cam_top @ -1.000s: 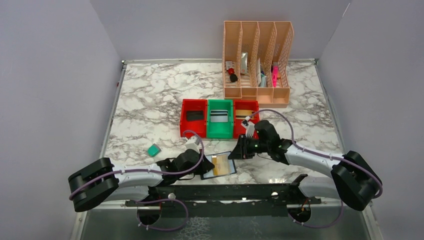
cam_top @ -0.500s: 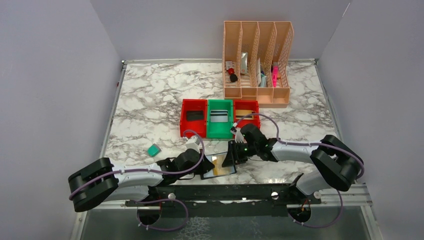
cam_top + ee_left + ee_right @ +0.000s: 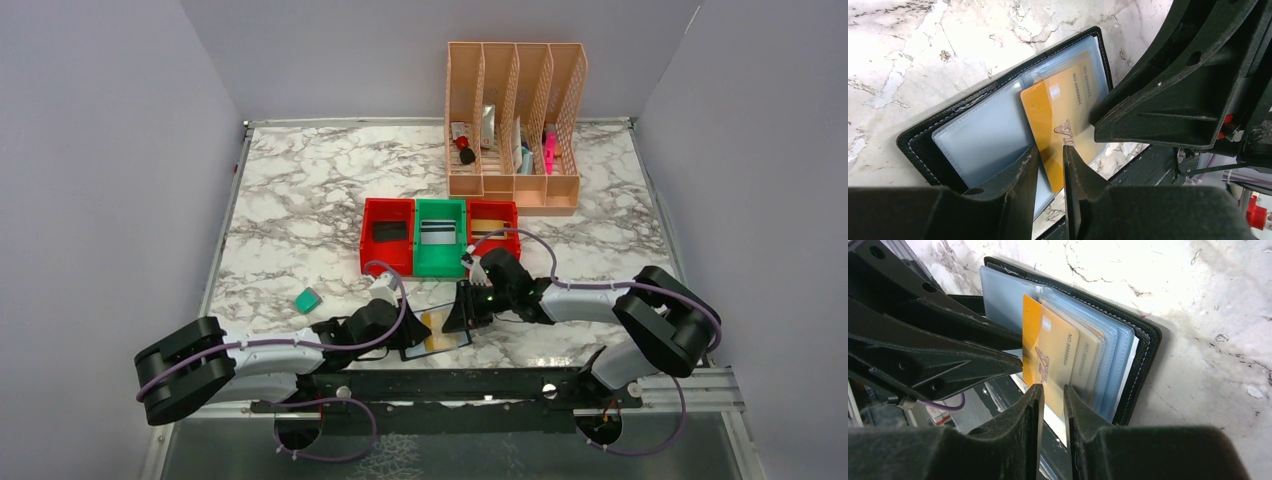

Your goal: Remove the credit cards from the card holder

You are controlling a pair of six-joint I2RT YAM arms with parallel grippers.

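With most of the gold card deep in its pocket, my left gripper next takes the gold card's free edge (image 3: 1031, 120) and pulls while my right gripper pins the pocket.
The black card holder (image 3: 458, 338) lies open near the table's front edge, its blue-grey pockets up (image 3: 978, 135). A gold card (image 3: 437, 330) sticks partway out of a pocket (image 3: 1053, 110) (image 3: 1048, 350). More cards sit in the pockets behind it. My left gripper (image 3: 408, 338) rests at the holder's left half, jaws nearly together over the card's near end (image 3: 1050, 160), holding nothing I can see. My right gripper (image 3: 457, 316) points down at the holder's right side, jaws nearly together over the gold card's edge (image 3: 1053, 400). The two grippers almost touch.
Two red bins (image 3: 388, 235) (image 3: 492, 225) and a green bin (image 3: 441, 237) stand just behind the holder, with cards in them. A peach file organiser (image 3: 515, 120) stands at the back. A teal block (image 3: 307, 299) lies at the left. A black rail (image 3: 440, 385) runs along the near edge.
My right gripper has moved left from in front of the right red bin to the holder's right side, then stayed there. The left gripper and holder have hardly moved.
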